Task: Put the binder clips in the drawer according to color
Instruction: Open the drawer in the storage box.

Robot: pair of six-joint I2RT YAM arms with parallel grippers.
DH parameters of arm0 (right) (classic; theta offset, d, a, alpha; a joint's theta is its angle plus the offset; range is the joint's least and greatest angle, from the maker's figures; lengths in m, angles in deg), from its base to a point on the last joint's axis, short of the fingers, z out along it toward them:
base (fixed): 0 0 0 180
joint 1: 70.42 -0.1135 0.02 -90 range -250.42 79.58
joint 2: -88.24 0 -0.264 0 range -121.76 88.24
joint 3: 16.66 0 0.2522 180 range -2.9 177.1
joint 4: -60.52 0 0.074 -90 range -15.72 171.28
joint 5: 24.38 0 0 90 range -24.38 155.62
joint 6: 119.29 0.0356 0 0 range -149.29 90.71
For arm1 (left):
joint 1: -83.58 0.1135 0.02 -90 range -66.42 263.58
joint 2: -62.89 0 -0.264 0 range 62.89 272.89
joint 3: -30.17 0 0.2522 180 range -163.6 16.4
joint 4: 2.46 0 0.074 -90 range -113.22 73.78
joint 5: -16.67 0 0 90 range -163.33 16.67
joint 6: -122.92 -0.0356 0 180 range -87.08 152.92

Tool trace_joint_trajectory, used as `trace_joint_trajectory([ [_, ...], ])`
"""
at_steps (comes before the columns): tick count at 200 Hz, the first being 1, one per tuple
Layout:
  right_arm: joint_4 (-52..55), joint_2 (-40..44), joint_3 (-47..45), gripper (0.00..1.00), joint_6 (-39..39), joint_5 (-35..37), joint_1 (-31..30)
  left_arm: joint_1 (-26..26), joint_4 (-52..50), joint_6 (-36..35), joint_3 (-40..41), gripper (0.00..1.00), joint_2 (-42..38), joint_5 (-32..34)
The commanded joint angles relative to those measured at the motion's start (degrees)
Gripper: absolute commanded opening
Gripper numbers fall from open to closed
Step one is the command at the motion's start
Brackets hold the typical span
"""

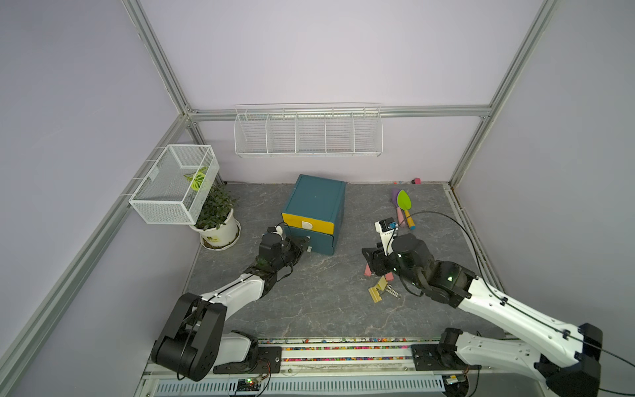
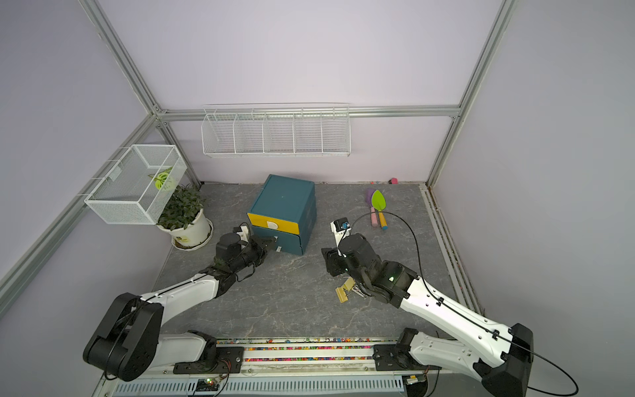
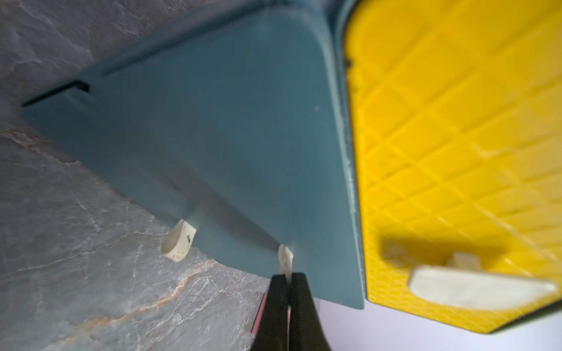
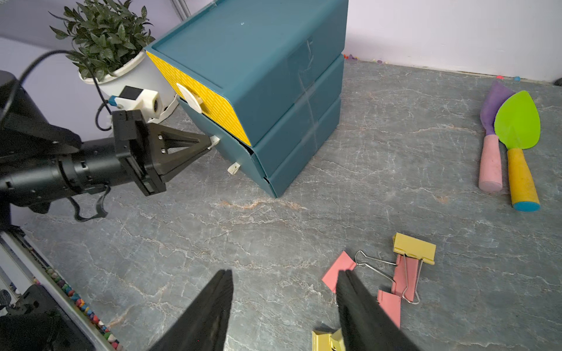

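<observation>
Next, I need to close my right gripper on the body of the yellow binder clip (image 1: 381, 284) that lies between the pink clips and the yellow clip at the very front.
The dark-teal drawer cabinet (image 1: 314, 202) (image 2: 283, 202) (image 4: 258, 76) stands mid-table, its top front yellow (image 3: 456, 136). My left gripper (image 1: 307, 248) (image 3: 287, 275) is shut on the white handle tab (image 3: 285, 258) of the middle teal drawer (image 3: 213, 136), which sits slightly out. Pink binder clips (image 4: 406, 276) (image 1: 367, 272) and yellow binder clips (image 4: 414, 247) (image 1: 375, 295) (image 2: 342, 295) lie in a loose cluster on the grey table. Well above the table beside them, my right gripper (image 4: 284, 273) (image 1: 372, 261) is open and holds nothing. One of its fingers hides part of a pink clip (image 4: 339, 270).
Two toy shovels (image 1: 403, 206) (image 4: 517, 127) lie right of the cabinet. A potted plant (image 1: 218, 223) and a white mesh basket (image 1: 171, 185) are at the left. A wire shelf (image 1: 307, 132) hangs on the back wall. The arms' mounting rail (image 1: 343, 354) runs along the front edge.
</observation>
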Motion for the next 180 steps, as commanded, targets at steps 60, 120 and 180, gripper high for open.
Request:
trace_joint_trajectory([
  [60, 9.6, -0.3, -0.5, 0.61, 5.9, 5.5, 0.4, 0.3, -19.5, -4.8, 6.8, 0.0, -19.8, 0.9],
  [120, 12.6, -1.4, -1.0, 0.62, 9.3, 6.5, 0.4, 0.3, -30.0, -5.1, 9.3, 0.0, -31.3, 0.0],
  [180, 12.7, -2.0, -1.0, 0.62, 9.7, 6.3, 0.4, 0.2, -29.9, -5.1, 10.4, 0.0, -34.1, -1.3],
])
